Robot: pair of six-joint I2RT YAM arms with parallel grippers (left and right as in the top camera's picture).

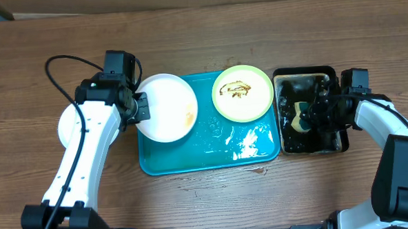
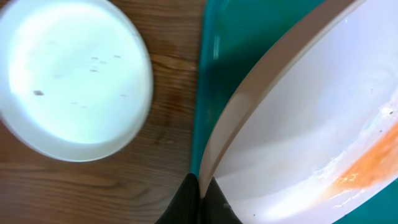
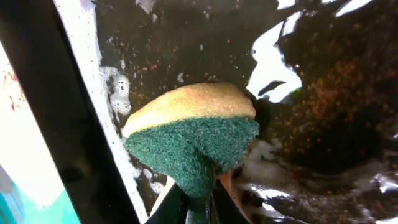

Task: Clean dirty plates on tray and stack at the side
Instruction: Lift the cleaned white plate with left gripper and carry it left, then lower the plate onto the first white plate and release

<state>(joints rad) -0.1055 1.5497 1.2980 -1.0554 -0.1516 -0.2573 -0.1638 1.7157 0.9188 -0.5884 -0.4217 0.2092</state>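
Note:
Next, I set the smeared white plate down with my left gripper on the other white plate [image 1: 90,126] [image 2: 74,79] next to the turquoise tray.
The turquoise tray [image 1: 192,160] lies mid-table. My left gripper [image 1: 140,107] is shut on the left rim of a white plate [image 1: 166,106] with an orange-brown smear, held over the tray's left end; the left wrist view shows the rim [image 2: 249,93] pinched between the fingers [image 2: 202,193]. A pale yellow-green plate [image 1: 242,92] with brown sauce rests at the tray's far right. Another white plate [image 1: 68,124] lies on the table left of the tray, partly hidden by my left arm; it also shows in the left wrist view [image 2: 71,74]. My right gripper [image 3: 200,202] is shut on a yellow-green sponge [image 3: 193,134] over the black tray.
The narrow black tray [image 1: 312,148] with dirty soapy water stands right of the turquoise tray. Water pools on the turquoise tray's near right part [image 1: 250,141]. A cable [image 1: 57,66] loops from my left arm.

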